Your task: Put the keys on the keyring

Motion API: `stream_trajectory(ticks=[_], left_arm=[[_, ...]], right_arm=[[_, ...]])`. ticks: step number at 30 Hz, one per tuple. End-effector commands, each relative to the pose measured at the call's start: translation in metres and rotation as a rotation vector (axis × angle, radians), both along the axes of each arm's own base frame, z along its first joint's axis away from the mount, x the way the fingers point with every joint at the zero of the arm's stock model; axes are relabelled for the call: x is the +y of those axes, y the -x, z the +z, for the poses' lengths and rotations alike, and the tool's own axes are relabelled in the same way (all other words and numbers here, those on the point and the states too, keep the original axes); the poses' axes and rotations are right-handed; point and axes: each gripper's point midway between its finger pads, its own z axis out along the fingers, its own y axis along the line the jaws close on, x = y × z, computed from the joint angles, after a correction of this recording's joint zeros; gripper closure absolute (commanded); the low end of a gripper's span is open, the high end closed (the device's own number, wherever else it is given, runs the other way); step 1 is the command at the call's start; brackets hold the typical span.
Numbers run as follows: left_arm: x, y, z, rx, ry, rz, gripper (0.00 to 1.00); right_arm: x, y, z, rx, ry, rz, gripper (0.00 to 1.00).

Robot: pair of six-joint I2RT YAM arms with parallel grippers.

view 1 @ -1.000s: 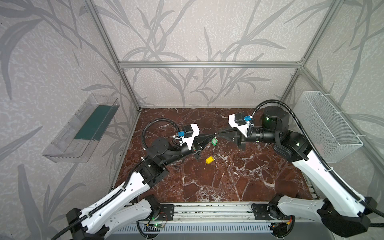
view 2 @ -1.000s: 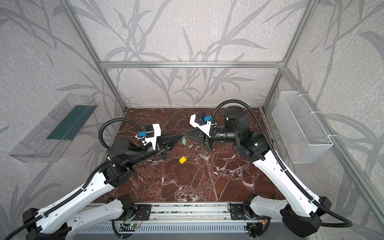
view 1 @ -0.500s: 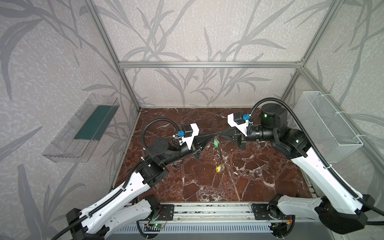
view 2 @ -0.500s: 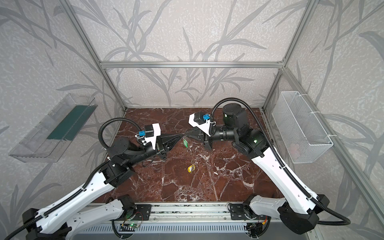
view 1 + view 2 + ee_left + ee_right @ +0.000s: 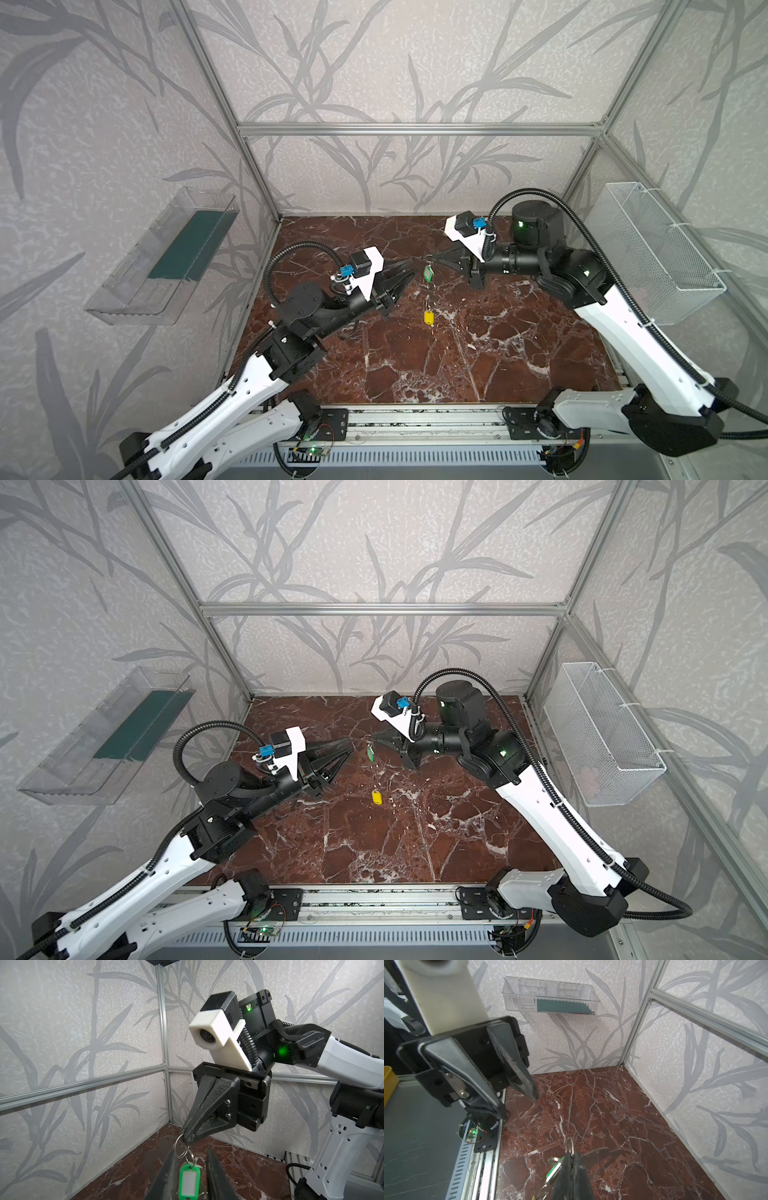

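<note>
The open fingers of my left gripper face the green tag below the wire ring, so that gripper should pinch the ring's free side (image 5: 175,1148) before it turns the ring.
My right gripper (image 5: 432,259) (image 5: 572,1154) is shut on the keyring (image 5: 602,1154), a thin wire ring that sticks out from its fingertips, held well above the marble. A wire ring (image 5: 179,1148) shows at the tips. The green-tagged key (image 5: 428,273) (image 5: 189,1182) hangs below the right gripper. The yellow-tagged key (image 5: 429,318) (image 5: 376,797) dangles lower on small rings. My left gripper (image 5: 413,267) (image 5: 191,1151) is open just left of the green tag and holds nothing; in the left wrist view the tag shows between its fingers.
A clear bin (image 5: 166,257) with a green mat hangs on the left wall. A white wire basket (image 5: 656,253) hangs on the right wall. The red marble table (image 5: 457,365) ends in front at an aluminium rail (image 5: 415,419).
My left gripper has opened and drawn back slightly. The yellow-tagged key has swung over and now hangs under the green tag. The right gripper stays shut.
</note>
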Motion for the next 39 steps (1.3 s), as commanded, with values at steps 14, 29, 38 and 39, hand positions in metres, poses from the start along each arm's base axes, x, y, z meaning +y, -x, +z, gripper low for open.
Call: stream_trajectory(ticks=[14, 29, 38, 39], left_arm=[[-0.019, -0.032, -0.024, 0.093, -0.062, 0.056, 0.77], [-0.023, -0.035, -0.023, 0.096, -0.063, 0.053, 0.77], [-0.021, -0.037, -0.022, 0.097, -0.066, 0.07, 0.81], [-0.02, -0.037, -0.022, 0.1, -0.069, 0.071, 0.84]], right_arm=[[-0.003, -0.007, 0.017, -0.045, -0.036, -0.059, 1.0], [0.005, -0.003, 0.009, -0.05, -0.006, -0.037, 1.0], [0.007, 0.0, 0.008, -0.052, 0.002, -0.024, 1.0], [0.007, 0.0, 0.009, -0.054, 0.001, -0.024, 1.0]])
